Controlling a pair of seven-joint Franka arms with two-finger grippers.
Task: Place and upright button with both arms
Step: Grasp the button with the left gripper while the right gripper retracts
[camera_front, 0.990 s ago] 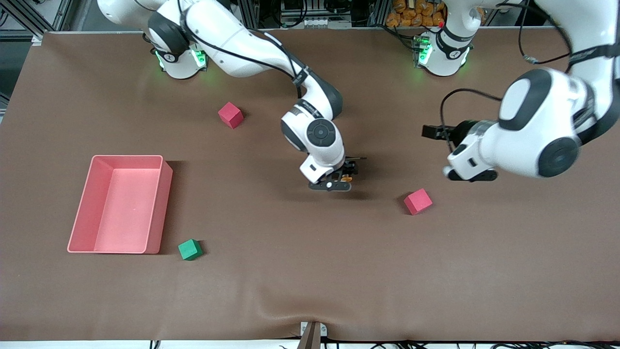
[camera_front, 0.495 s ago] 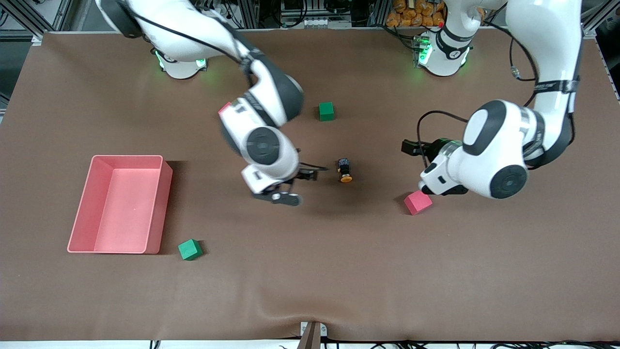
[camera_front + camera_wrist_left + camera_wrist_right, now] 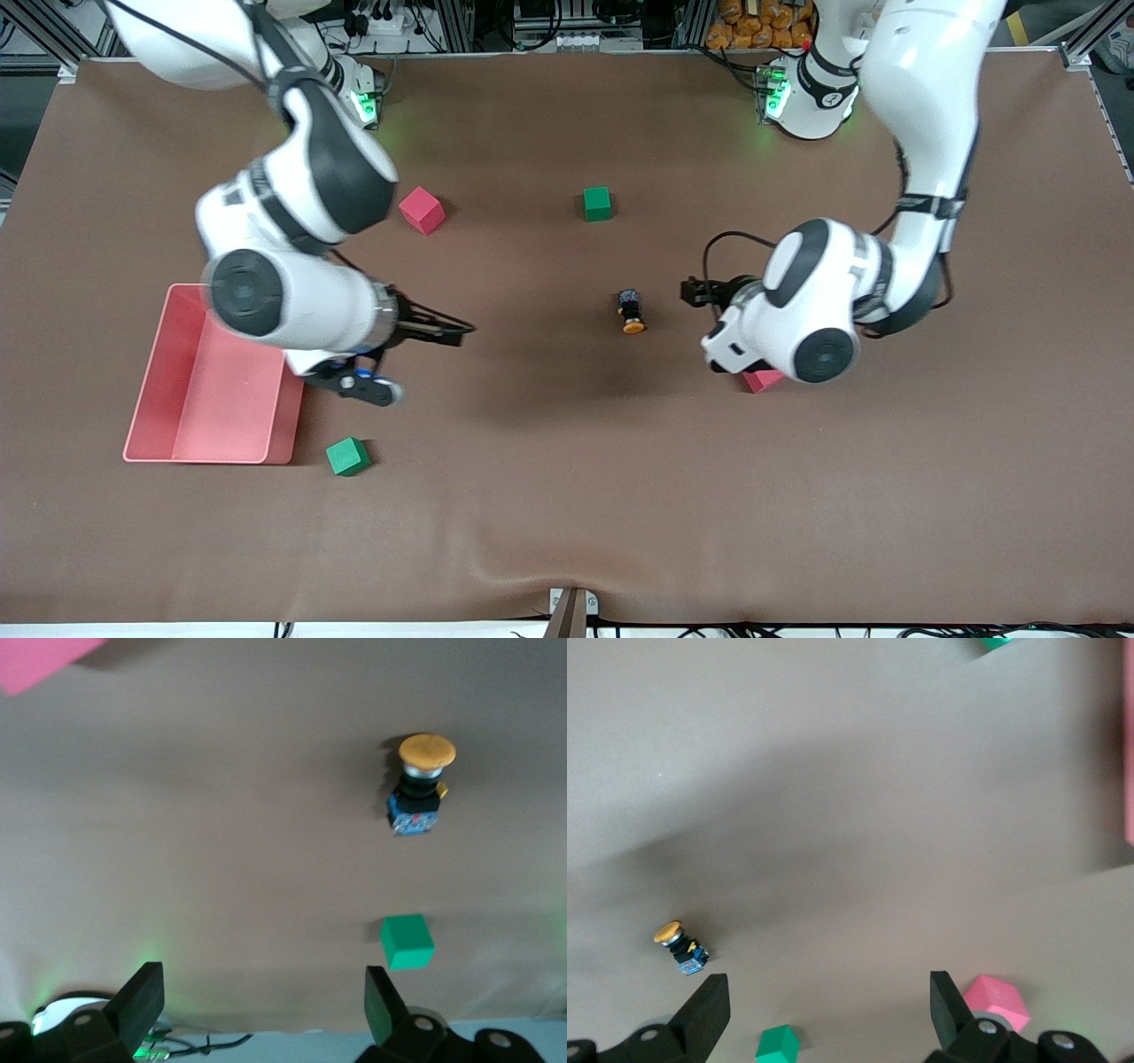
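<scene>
The button has a black body [image 3: 628, 301] [image 3: 416, 800] and an orange cap. Next, my left gripper closes on that body at the end away from the cap.
The button [image 3: 632, 312] lies on its side mid-table, orange cap toward the front camera, black body away from it. It also shows in the left wrist view [image 3: 418, 784] and in the right wrist view [image 3: 680, 946]. My right gripper [image 3: 824, 1005] is open and empty; its hand [image 3: 353, 381] hangs beside the red bin, well away from the button. My left gripper [image 3: 261, 1005] is open and empty; its hand [image 3: 731, 344] hangs close beside the button, toward the left arm's end, partly over a red cube [image 3: 764, 381].
A red bin [image 3: 213, 399] stands toward the right arm's end. A green cube [image 3: 346, 456] lies near its corner. A second red cube [image 3: 422, 210] and a second green cube [image 3: 597, 203] lie farther from the front camera than the button.
My right gripper swung away to the red bin. The button stays lying on the table. My left arm moved in toward the button.
</scene>
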